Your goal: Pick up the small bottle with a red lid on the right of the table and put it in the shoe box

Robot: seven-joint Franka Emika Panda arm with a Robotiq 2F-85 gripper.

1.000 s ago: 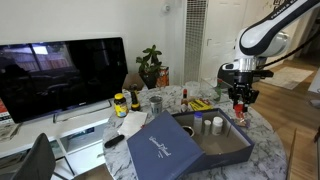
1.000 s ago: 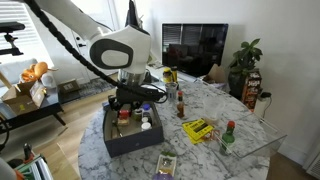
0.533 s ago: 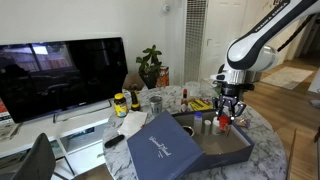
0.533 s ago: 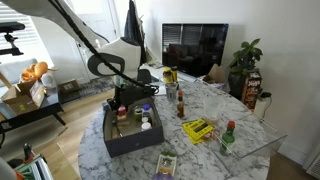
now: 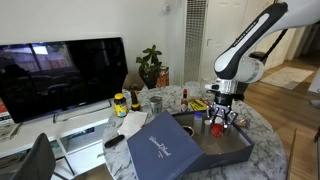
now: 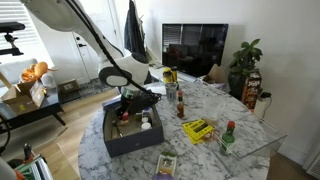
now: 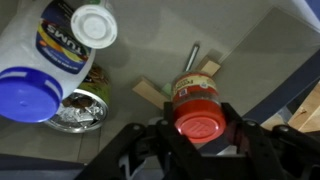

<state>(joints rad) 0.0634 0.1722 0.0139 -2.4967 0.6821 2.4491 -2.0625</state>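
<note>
Next, my gripper lets go of the small bottle on the shoe box's bottom (image 5: 202, 139) (image 7: 127, 76) between the blue-capped bottle and the wooden sticks.
In the wrist view my gripper (image 7: 198, 128) is shut on the small bottle with a red lid (image 7: 197, 108), its fingers (image 7: 164, 130) on either side of the lid. The bottle hangs over the grey inside floor of the navy shoe box (image 7: 250, 60). In both exterior views the gripper (image 5: 220, 121) (image 6: 127, 108) is lowered into the open shoe box (image 5: 232, 148) (image 6: 125, 143) on the round marbled table (image 6: 205, 150). The box's lid (image 5: 165, 143) leans against its side. The small bottle's red lid shows below the gripper in both exterior views.
Inside the box lie a white bottle with a white cap (image 7: 62, 38), a blue-capped bottle (image 7: 30, 95), a tin (image 7: 78, 108) and wooden sticks (image 7: 150, 92). On the table stand a taller red-topped bottle (image 6: 181, 104), a yellow box (image 6: 197, 129) and a green bottle (image 6: 228, 134).
The arm has moved from beside the box to over it and lowered, bringing the gripper and the small bottle down inside the shoe box.
</note>
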